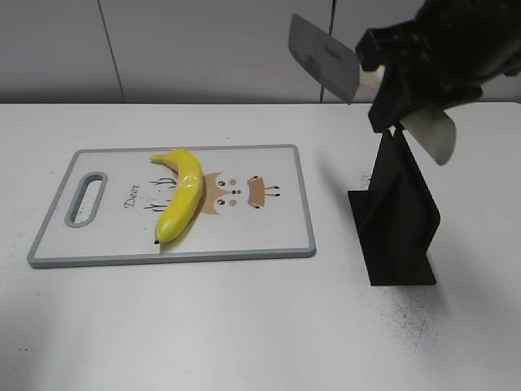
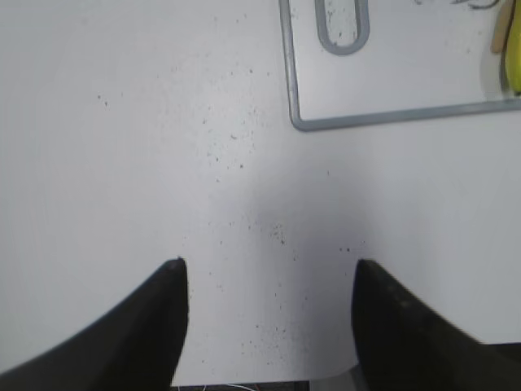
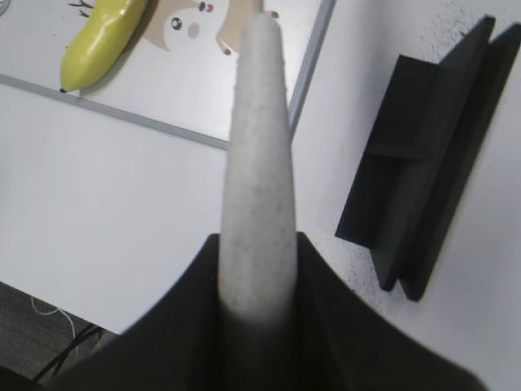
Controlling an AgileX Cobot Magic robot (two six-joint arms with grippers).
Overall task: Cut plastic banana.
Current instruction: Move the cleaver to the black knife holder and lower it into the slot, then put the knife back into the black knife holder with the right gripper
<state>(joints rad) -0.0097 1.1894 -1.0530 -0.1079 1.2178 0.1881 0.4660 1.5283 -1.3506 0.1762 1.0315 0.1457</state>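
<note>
I need to release the toy knife, now held high above a black stand, from my right gripper in the slot [image 1: 416,169] [image 3: 449,156] along the top of the black knife stand.
The plastic banana [image 1: 181,199] lies on the left half of the white, grey-rimmed cutting board [image 1: 281,236], curved, with its dark tip toward the front edge. It also shows in the right wrist view [image 3: 102,37], and its edge shows in the left wrist view [image 2: 513,49]. My right gripper [image 1: 391,77] is shut on the white handle [image 3: 259,163] of a toy knife. It holds the grey blade [image 1: 323,57] high in the air, right of the board and above a black stand. My left gripper [image 2: 269,269] is open and empty over bare table near the board's handle-hole corner [image 2: 342,32].
A black knife stand [image 1: 399,220] stands on the table right of the board, also in the right wrist view [image 3: 423,171]. The white table [image 1: 203,326] is speckled with dark specks. The table's near edge shows in both wrist views.
</note>
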